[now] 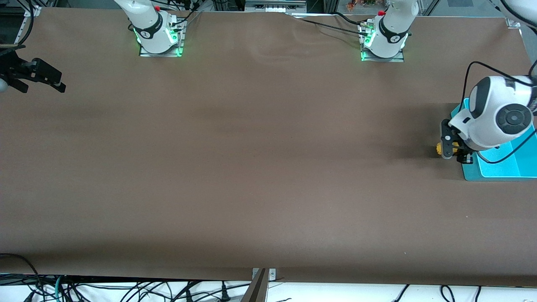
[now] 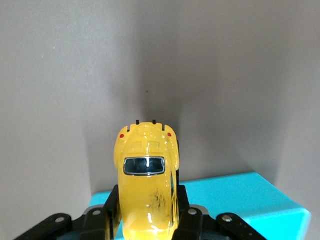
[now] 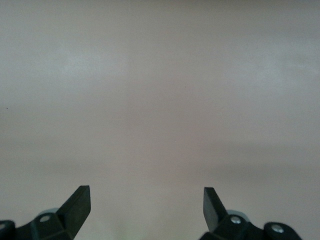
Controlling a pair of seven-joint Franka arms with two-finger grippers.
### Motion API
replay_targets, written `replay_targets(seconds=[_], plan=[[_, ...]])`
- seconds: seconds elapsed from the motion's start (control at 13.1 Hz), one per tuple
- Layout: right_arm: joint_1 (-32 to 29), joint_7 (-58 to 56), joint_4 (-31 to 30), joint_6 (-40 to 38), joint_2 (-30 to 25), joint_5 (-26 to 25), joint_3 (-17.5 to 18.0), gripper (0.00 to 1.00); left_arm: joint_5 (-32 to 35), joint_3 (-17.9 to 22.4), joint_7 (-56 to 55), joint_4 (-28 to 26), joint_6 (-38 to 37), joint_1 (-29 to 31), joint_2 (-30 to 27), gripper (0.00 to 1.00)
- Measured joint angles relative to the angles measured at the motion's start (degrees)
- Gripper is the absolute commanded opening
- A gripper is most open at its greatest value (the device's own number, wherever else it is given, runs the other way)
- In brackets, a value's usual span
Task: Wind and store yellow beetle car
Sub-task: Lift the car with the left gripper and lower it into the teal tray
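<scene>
Next, the left gripper releases the yellow beetle car inside the turquoise tray (image 1: pixel 486 144), by its side facing the open table. The car is now still held up above the table, just outside the tray's edge.
The yellow beetle car (image 2: pixel 146 185) sits between the fingers of my left gripper (image 2: pixel 147 220), which is shut on its sides. In the front view the left gripper (image 1: pixel 451 147) holds the car (image 1: pixel 439 148) well above the brown table, higher than the rim of the turquoise tray (image 1: pixel 503 167), at the tray's edge at the left arm's end. The tray also shows in the left wrist view (image 2: pixel 240 200) under the gripper. My right gripper (image 1: pixel 40 77) is open and empty at the right arm's end of the table; its fingers (image 3: pixel 77 205) stand wide apart over bare table.
The brown table top (image 1: pixel 251 167) spreads between both arms. The arm bases (image 1: pixel 157 33) stand along the edge farthest from the front camera. Cables hang below the table's near edge.
</scene>
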Motion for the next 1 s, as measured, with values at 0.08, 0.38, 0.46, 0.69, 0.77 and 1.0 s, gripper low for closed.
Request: replay_targets(seconds=[0.08,0.38,0.46,0.69,0.77,1.0], plan=[[0.0,0.0,0.3,0.0,0.0,0.0,0.0,1.00,0.0,0.2,0.6,2.5,-3.7,0.4,0.0,0.13],[0.0,0.0,0.5,-0.1,0.1,0.0,0.0,1.00,0.8,1.1,12.2,3.8,-1.6,11.1,1.8,0.19],[0.0,0.0,0.6,-0.1,0.1,0.0,0.1,1.00,1.6,1.2,15.3,3.7,1.9,14.1,3.3,0.19],[0.1,0.0,0.6,-0.1,0.2,0.0,0.1,1.00,3.3,1.2,19.9,3.3,12.4,20.3,9.7,0.33],[0.1,0.0,0.6,-0.1,0.3,0.0,0.1,1.00,3.6,1.2,20.6,3.2,14.9,21.9,12.1,0.92],[0.0,0.0,0.6,-0.1,0.4,0.0,0.1,1.00,3.7,1.0,21.1,3.5,17.1,23.5,15.4,1.00]])
